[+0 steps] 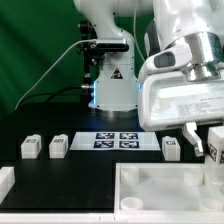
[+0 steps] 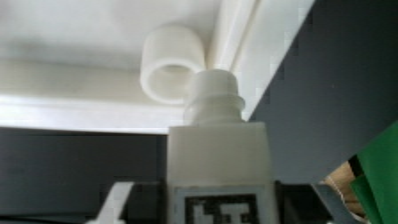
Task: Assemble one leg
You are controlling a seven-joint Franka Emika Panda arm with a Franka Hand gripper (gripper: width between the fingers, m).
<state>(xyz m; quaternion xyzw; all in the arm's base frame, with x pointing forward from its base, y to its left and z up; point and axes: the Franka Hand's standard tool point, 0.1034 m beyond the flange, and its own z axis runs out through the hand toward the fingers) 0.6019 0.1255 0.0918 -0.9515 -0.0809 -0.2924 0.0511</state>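
Note:
The leg is still in my gripper, above the round white socket of the panel corner [image 1: 210, 198] [image 2: 173, 78]. Next, my gripper needs to lower it into the socket; it's too early to let go of it.
My gripper [image 1: 207, 145] is at the exterior view's right edge, shut on a leg [image 1: 215, 140], a small white block. It hangs just above the far right corner of the large white panel [image 1: 165, 173]. In the wrist view the leg [image 2: 217, 150] sits between my fingers [image 2: 118, 198] with its black-and-white tag facing the camera. Its narrow threaded tip [image 2: 212, 88] points at a round white socket [image 2: 169, 62] by the panel's rim [image 2: 249, 45]; I cannot tell whether they touch. Three more legs stand on the black table: two on the left [image 1: 30, 147] [image 1: 58, 146], one near my gripper [image 1: 171, 148].
The marker board [image 1: 118, 140] lies flat between the loose legs, in front of the robot's base [image 1: 110, 90]. A white block [image 1: 5, 181] sits at the exterior view's left edge. A green curtain hangs behind.

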